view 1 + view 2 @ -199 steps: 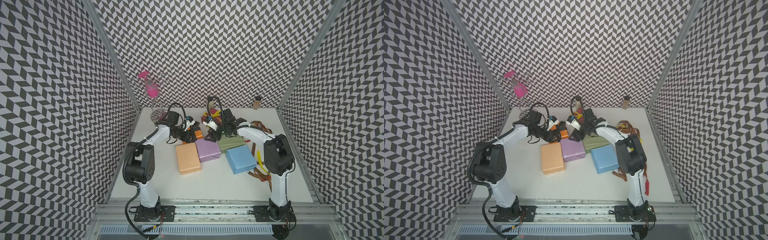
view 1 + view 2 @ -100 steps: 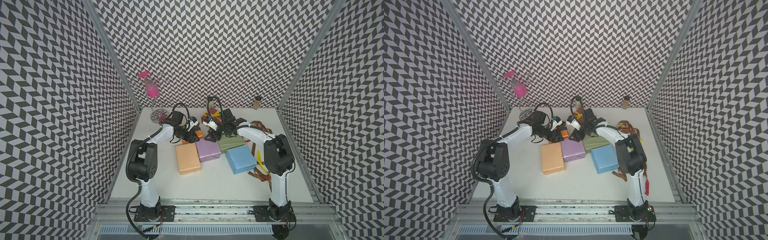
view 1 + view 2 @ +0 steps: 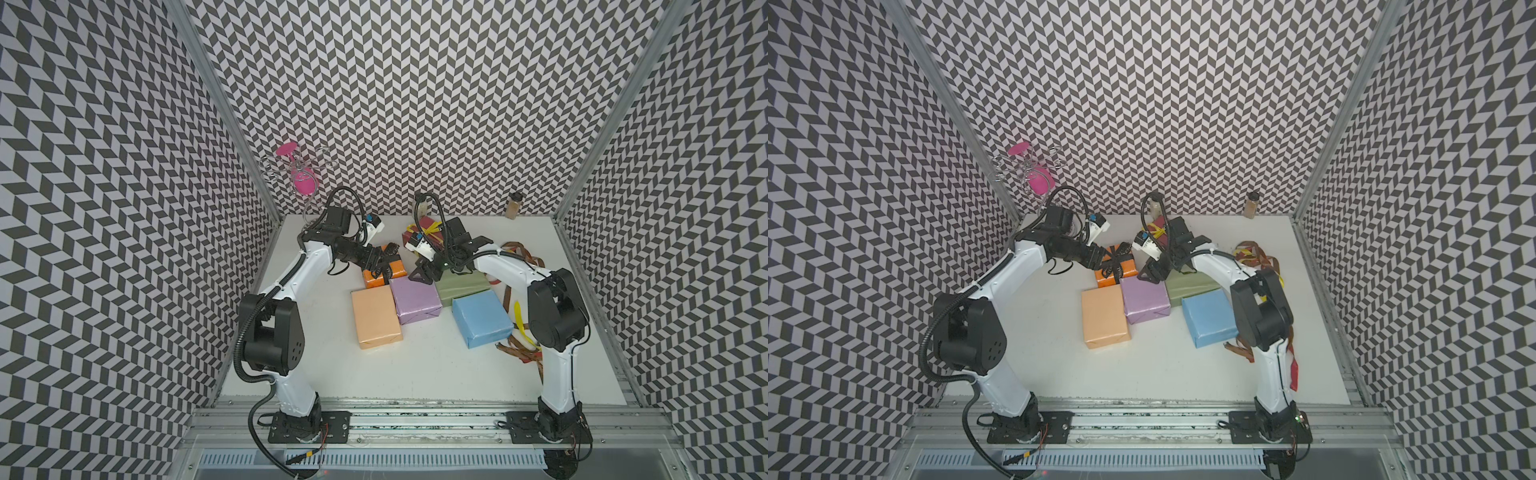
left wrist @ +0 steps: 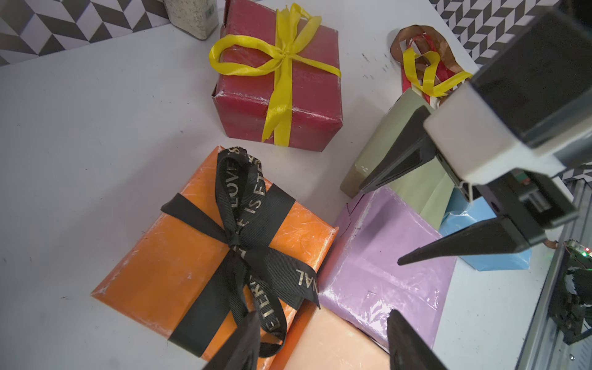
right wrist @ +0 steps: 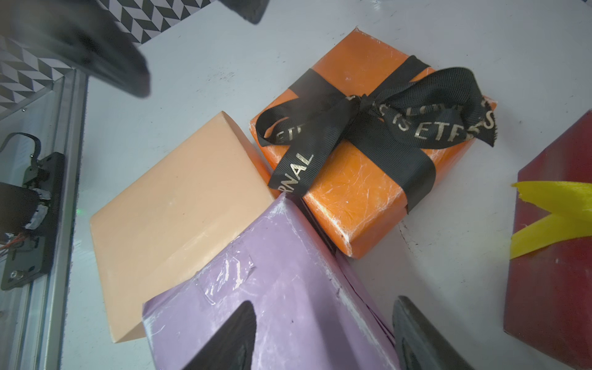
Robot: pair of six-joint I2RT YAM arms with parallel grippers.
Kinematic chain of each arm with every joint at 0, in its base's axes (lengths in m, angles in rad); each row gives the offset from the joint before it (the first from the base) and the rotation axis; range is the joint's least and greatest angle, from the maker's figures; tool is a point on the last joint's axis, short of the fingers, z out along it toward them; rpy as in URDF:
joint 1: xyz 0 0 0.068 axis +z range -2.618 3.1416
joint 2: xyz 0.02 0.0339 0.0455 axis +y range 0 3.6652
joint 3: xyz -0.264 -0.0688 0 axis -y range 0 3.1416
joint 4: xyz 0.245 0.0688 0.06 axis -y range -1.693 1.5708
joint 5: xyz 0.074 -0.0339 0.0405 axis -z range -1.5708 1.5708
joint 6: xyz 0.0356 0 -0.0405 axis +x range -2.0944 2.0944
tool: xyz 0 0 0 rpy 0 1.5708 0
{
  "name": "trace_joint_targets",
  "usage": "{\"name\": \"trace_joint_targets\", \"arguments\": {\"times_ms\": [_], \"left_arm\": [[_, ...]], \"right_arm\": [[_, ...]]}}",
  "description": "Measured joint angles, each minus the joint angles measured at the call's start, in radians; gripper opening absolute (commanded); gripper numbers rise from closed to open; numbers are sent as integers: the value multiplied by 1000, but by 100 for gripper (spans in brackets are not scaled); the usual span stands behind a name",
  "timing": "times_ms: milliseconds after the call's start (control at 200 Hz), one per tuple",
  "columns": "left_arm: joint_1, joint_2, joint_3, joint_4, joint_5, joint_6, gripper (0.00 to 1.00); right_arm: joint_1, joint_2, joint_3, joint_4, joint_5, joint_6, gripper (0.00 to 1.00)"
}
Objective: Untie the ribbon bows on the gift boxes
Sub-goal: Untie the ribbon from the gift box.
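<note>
My left gripper should grab the loose end (image 3: 389, 276) (image 4: 313, 294) of the black ribbon bow, where it hangs down toward the lilac box.
An orange gift box (image 4: 160, 272) carries a black lettered ribbon bow (image 4: 238, 237), still tied. My left gripper (image 4: 323, 339) stands open well above that box (image 3: 376, 318). Nothing (image 4: 246, 339) is gripped. Behind it, the dark red box (image 4: 307, 96) keeps its tied yellow bow (image 4: 283, 54). My right gripper (image 5: 323, 339) is open over the lilac box (image 5: 288, 314), holding nothing. The sage green box (image 3: 461, 286) and light blue box (image 3: 482, 318) lie bare. In a top view the left gripper (image 3: 380, 266) and right gripper (image 3: 424, 274) face each other.
Loose ribbons (image 3: 519, 253) lie in a heap at the right, with more (image 3: 517, 347) by the right arm's base. Two spice jars (image 3: 514, 205) (image 4: 192, 16) stand at the back wall. A wire rack with a pink glass (image 3: 301, 183) fills the back left corner.
My left wrist has lifted and drawn back to the left, away from the orange box, its jaws staying open. The right arm has hardly moved.
</note>
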Motion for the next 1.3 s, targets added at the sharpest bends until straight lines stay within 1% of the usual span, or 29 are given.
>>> {"name": "trace_joint_targets", "arguments": {"times_ms": [310,506,756,901,996,1042,1252,1302], "left_arm": [[-29,58,-66,10,-8,-24,59],[-52,78,-77,43,-18,-61,59],[-52,111,-77,75,-25,-95,58],[-52,113,-77,93,-28,-108,54],[-52,117,-77,106,-28,-118,47],[-52,118,-77,109,-28,-126,45],[-54,119,-77,119,-28,-127,44],[-55,119,-77,119,-27,-127,47]], "right_arm": [[0,0,-6,3,1,0,68],[0,0,-6,3,3,0,68],[0,0,-6,4,11,0,68],[0,0,-7,4,15,0,68],[0,0,-11,9,16,0,68],[0,0,-13,10,16,0,68],[0,0,-15,12,18,0,68],[0,0,-15,13,18,0,68]]}}
